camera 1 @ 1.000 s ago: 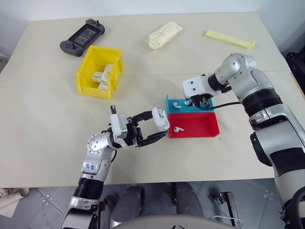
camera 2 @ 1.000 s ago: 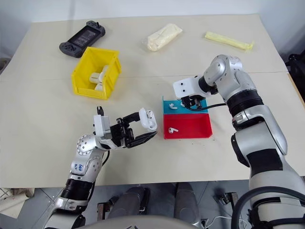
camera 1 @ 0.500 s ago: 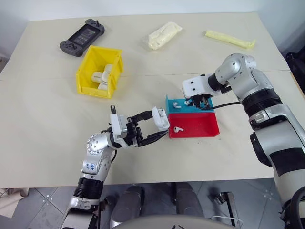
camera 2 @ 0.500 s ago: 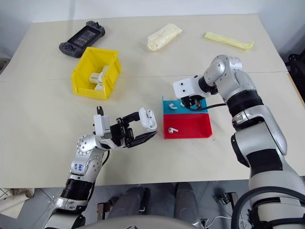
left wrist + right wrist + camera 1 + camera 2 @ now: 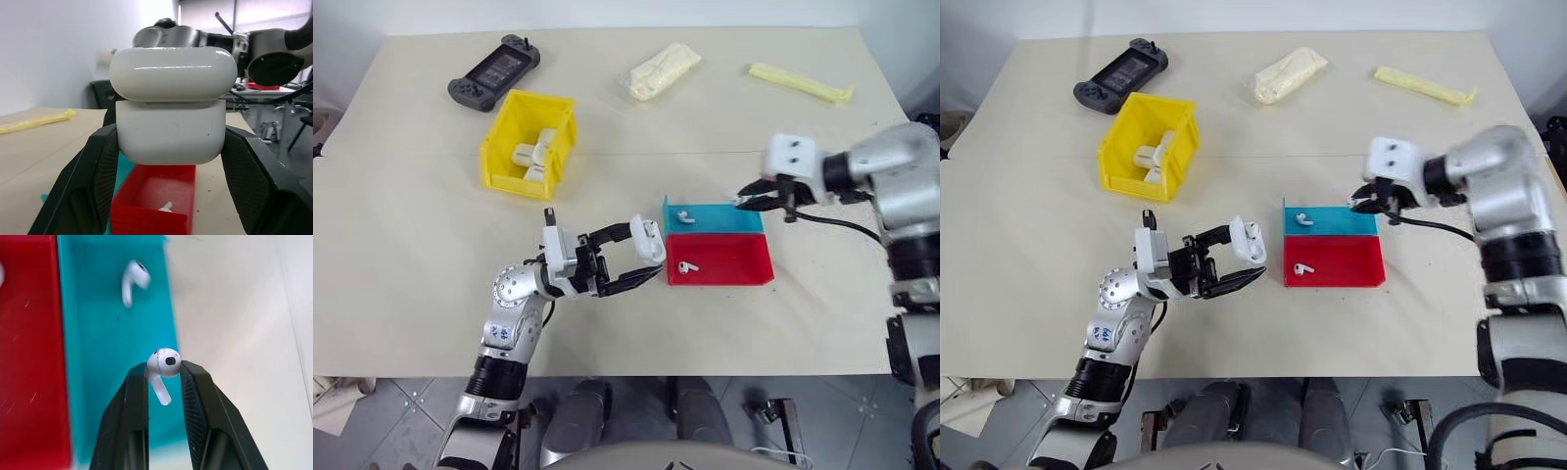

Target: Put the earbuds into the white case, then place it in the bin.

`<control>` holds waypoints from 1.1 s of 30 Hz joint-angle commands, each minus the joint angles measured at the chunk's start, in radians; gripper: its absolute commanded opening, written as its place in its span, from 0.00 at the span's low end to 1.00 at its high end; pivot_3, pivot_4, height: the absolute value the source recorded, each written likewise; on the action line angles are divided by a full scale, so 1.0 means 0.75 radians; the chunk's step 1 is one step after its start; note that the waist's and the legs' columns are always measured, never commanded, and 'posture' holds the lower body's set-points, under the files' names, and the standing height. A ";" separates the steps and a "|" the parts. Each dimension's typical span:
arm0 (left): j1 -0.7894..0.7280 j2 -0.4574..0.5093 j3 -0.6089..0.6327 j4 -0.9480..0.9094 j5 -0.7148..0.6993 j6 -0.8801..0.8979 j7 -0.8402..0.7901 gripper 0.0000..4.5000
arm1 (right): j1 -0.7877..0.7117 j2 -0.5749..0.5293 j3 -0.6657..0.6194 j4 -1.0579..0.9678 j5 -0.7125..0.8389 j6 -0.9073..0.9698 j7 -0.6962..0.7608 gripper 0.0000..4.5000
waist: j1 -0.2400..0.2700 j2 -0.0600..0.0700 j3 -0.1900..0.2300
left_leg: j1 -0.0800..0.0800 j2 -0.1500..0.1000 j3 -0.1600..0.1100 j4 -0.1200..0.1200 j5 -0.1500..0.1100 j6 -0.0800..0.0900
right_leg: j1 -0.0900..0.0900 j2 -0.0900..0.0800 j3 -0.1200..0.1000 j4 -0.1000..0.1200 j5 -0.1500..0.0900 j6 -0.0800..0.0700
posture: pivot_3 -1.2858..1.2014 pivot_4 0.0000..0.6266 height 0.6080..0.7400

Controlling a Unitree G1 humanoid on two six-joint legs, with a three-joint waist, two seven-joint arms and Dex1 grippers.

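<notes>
My left gripper holds the white case (image 5: 656,230) beside the trays. Next, my right gripper drops the earbud inside it.
My left gripper (image 5: 645,254) is shut on the white case (image 5: 171,117), held above the table just left of the trays, its lid wide open. My right gripper (image 5: 164,368) is shut on one earbud (image 5: 165,363), raised over the right end of the cyan tray (image 5: 729,217). Another earbud (image 5: 684,216) lies in the cyan tray, and a third (image 5: 687,265) lies in the red tray (image 5: 734,266). The yellow bin (image 5: 509,132) stands at the back left of the table and holds white items (image 5: 534,155).
A dark game controller (image 5: 494,73) lies behind the bin. A pale yellow packet (image 5: 664,70) and a long yellow wrapper (image 5: 800,82) lie at the back of the table (image 5: 401,264). The two trays sit one behind the other in the middle.
My right gripper has lifted out of the cyan tray and swung right with an earbud between its fingers. The left gripper still holds the case in the same place. The camera shifted slightly.
</notes>
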 commanded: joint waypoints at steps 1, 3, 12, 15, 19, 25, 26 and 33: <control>-0.031 -0.005 -0.004 -0.027 -0.049 0.021 -0.037 0.61 | 0.234 -0.023 -0.241 -0.286 0.221 0.159 -0.074 0.12 | 0.001 0.000 0.000 | 0.000 0.000 0.000 0.000 0.000 0.000 | 0.000 0.000 0.000 0.000 0.000 0.000 | 0.52 0.24 1.00; -0.051 -0.017 -0.007 -0.016 -0.055 0.036 -0.049 0.61 | 0.384 0.011 -0.386 -0.415 0.374 0.255 -0.121 0.12 | 0.001 0.000 0.000 | 0.001 0.001 0.002 0.001 0.000 0.000 | 0.000 0.001 0.001 0.002 0.000 0.000 | 0.52 0.24 1.00; -0.109 -0.041 -0.006 -0.006 -0.104 0.136 -0.093 0.61 | 0.654 0.393 -0.664 -0.980 1.126 0.810 -0.617 0.12 | 0.000 0.000 0.000 | 0.004 0.003 0.005 0.001 0.000 -0.001 | 0.000 0.002 0.004 0.004 0.000 0.000 | 0.52 0.24 1.00; -0.129 -0.051 -0.009 0.001 -0.096 0.161 -0.090 0.61 | 0.685 0.509 -0.671 -1.095 1.383 0.921 -0.816 0.12 | 0.004 0.000 0.000 | 0.004 0.003 0.003 0.001 0.000 -0.001 | 0.000 0.002 0.004 0.004 0.000 0.000 | 0.52 0.24 1.00; -0.148 -0.063 -0.008 0.008 -0.091 0.187 -0.089 0.61 | 0.694 0.601 -0.655 -1.164 1.637 0.943 -1.044 0.12 | 0.003 0.000 0.000 | 0.003 0.001 0.002 0.001 0.000 0.000 | 0.001 0.000 0.003 0.004 0.000 0.000 | 0.52 0.24 1.00; -0.175 -0.075 -0.008 0.024 -0.080 0.207 -0.093 0.61 | 0.706 0.586 -0.574 -1.211 1.834 0.928 -1.193 0.12 | 0.000 0.000 0.000 | 0.003 0.002 0.002 0.001 0.001 0.000 | 0.001 0.002 0.003 0.004 0.000 0.000 | 0.52 0.24 1.00; -0.179 -0.077 -0.007 0.026 -0.080 0.209 -0.092 0.61 | 0.714 0.580 -0.559 -1.216 1.845 0.924 -1.202 0.12 | 0.000 0.000 0.000 | 0.003 0.002 0.002 0.001 0.001 0.000 | 0.001 0.002 0.003 0.004 0.000 0.000 | 0.52 0.24 1.00; -0.201 -0.095 -0.002 0.034 -0.081 0.215 -0.080 0.61 | 0.808 0.535 -0.444 -1.248 1.778 0.857 -1.175 0.12 | 0.000 0.000 0.000 | 0.003 0.001 0.002 0.001 0.000 0.000 | 0.001 0.002 0.003 0.004 0.000 0.000 | 0.52 0.24 1.00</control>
